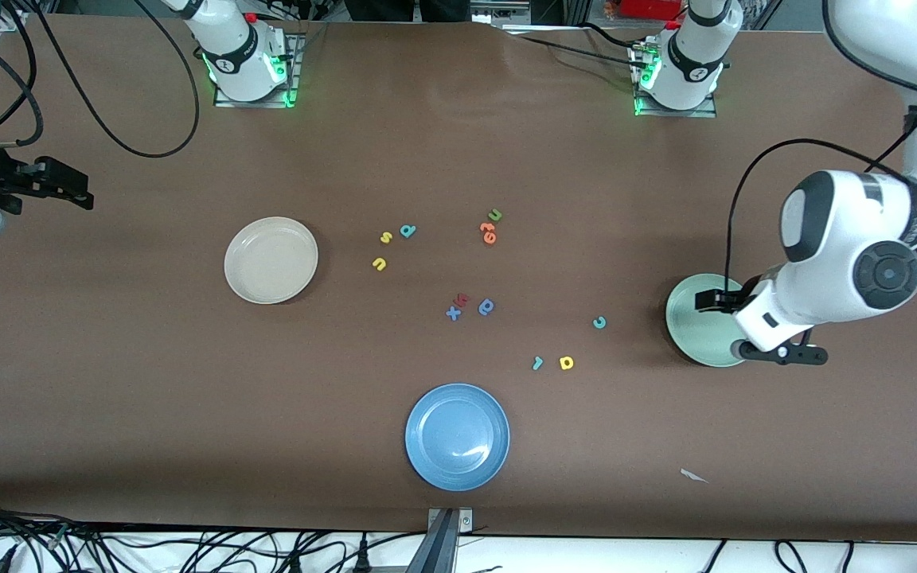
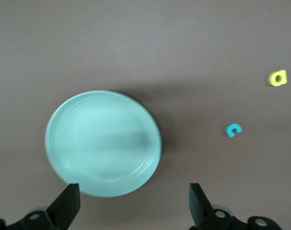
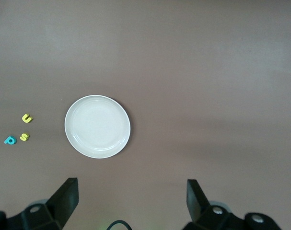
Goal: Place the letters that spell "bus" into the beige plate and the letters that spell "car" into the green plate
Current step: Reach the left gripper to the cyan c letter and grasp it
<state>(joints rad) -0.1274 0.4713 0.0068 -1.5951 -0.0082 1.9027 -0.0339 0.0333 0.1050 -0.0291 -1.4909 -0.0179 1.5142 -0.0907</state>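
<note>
The robot's left gripper should next move to the outer sides [image 1: 599, 323] [image 2: 233, 129] of the teal "c" near the green plate and close there, because "car" starts with that letter.
The beige plate [image 1: 271, 259] [image 3: 97, 126] lies toward the right arm's end. Beside it sit the yellow "s" [image 1: 385, 237] [image 3: 24, 136], teal "b" [image 1: 407, 231] [image 3: 9, 140] and yellow "u" [image 1: 380, 263] [image 3: 27, 117]. The green plate [image 1: 697, 318] [image 2: 103, 143] lies at the left arm's end, partly under that arm. Near it are the teal "c" [image 1: 599, 322] [image 2: 233, 129], yellow "a" [image 1: 566, 363] [image 2: 278, 77] and teal "r" [image 1: 537, 364]. My left gripper [image 2: 134, 191] hangs open over the green plate's edge. My right gripper [image 1: 68, 185] [image 3: 132, 191] hovers open and high, away from the beige plate.
A blue plate [image 1: 457, 436] sits near the front edge. A green "u" [image 1: 495, 215], orange letters [image 1: 488, 232], a red letter [image 1: 462, 299], a blue "x" [image 1: 453, 313] and a darker blue round letter [image 1: 486, 306] lie mid-table. A paper scrap [image 1: 693, 475] lies near the front.
</note>
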